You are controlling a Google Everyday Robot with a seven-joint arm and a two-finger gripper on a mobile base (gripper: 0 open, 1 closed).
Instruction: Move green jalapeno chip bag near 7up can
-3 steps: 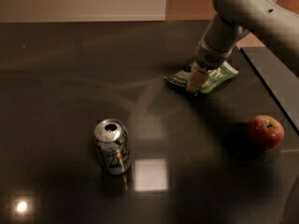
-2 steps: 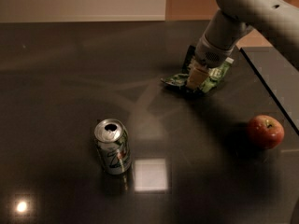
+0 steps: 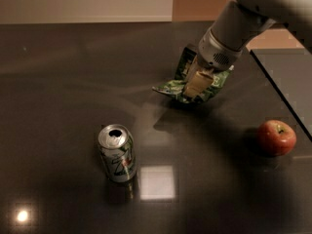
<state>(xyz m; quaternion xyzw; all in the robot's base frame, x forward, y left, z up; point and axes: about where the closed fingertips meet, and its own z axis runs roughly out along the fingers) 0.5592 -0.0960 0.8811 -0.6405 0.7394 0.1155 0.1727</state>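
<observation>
My gripper will set the green jalapeno chip bag down just behind the 7up can, on its apple side [image 3: 161, 116].
The green jalapeno chip bag [image 3: 171, 88] hangs crumpled in my gripper [image 3: 194, 87], lifted a little above the dark table at centre right. The gripper is shut on the bag, one pale finger [image 3: 196, 84] across its front. The 7up can [image 3: 117, 153], silver top and green-white label, stands upright at lower left of centre, well apart from the bag and below-left of it.
A red apple [image 3: 276, 137] lies on the table at the right. A darker panel [image 3: 292, 77] with a straight edge runs along the far right. The dark tabletop [image 3: 68, 82] reflects ceiling lights in front of the can.
The gripper closed on the bag and lifted it off the table, carrying it left toward the can. The bag has gone from flat to crumpled. The can and apple have not moved.
</observation>
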